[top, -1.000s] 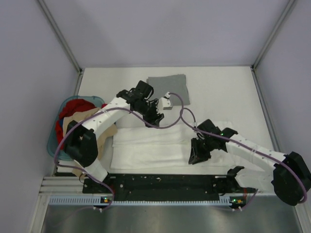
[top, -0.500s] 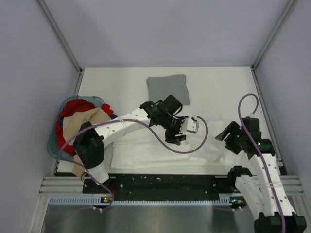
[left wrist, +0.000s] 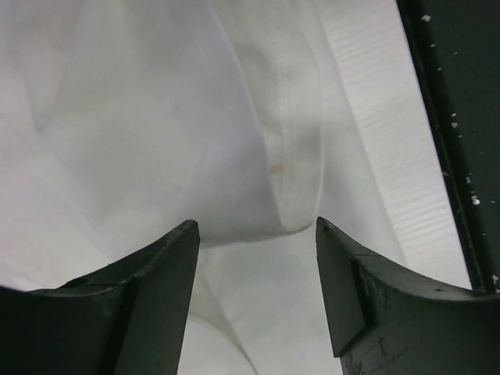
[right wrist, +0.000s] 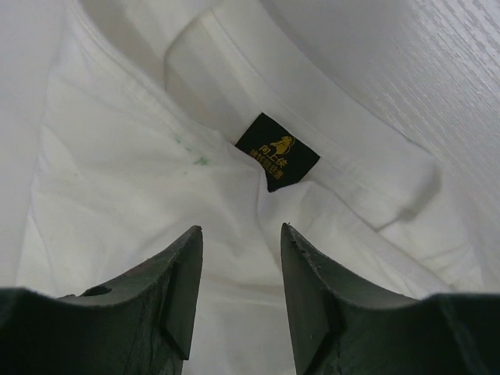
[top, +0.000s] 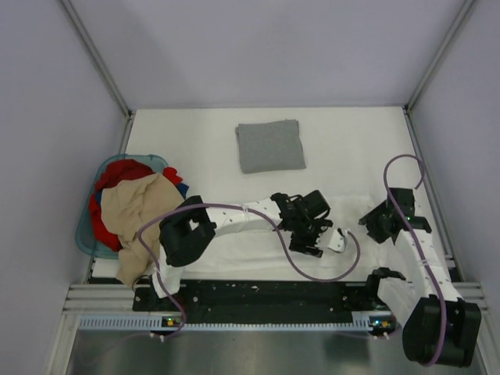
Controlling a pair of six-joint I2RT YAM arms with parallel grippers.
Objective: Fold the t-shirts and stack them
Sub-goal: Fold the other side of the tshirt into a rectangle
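Observation:
The layers of the white t-shirt's folded hem are crooked, so my left gripper will pinch the hem's corner point(left wrist: 295, 225) and straighten it before the next fold.
The white t-shirt point(top: 226, 248) lies spread across the near part of the table, its print hidden. The plain grey t-shirt point(top: 269, 146) lies folded at the back middle. My left gripper point(top: 306, 244) reaches far right over the white shirt's middle. In the left wrist view it point(left wrist: 256, 226) is open and empty just above a folded hem point(left wrist: 293, 156). My right gripper point(top: 373, 226) is at the shirt's right end. In the right wrist view it point(right wrist: 240, 229) is open and empty above the collar, just short of the black neck label point(right wrist: 277, 152).
A teal basket point(top: 82, 234) at the left edge holds red and beige clothes point(top: 133, 205), some hanging over its near rim. The black base rail point(top: 258, 293) runs along the near edge and shows in the left wrist view point(left wrist: 461, 117).
My left gripper has swung from beside the grey shirt to the right and nearer, over the white shirt. My right gripper has pulled back from the shirt's middle to its right end.

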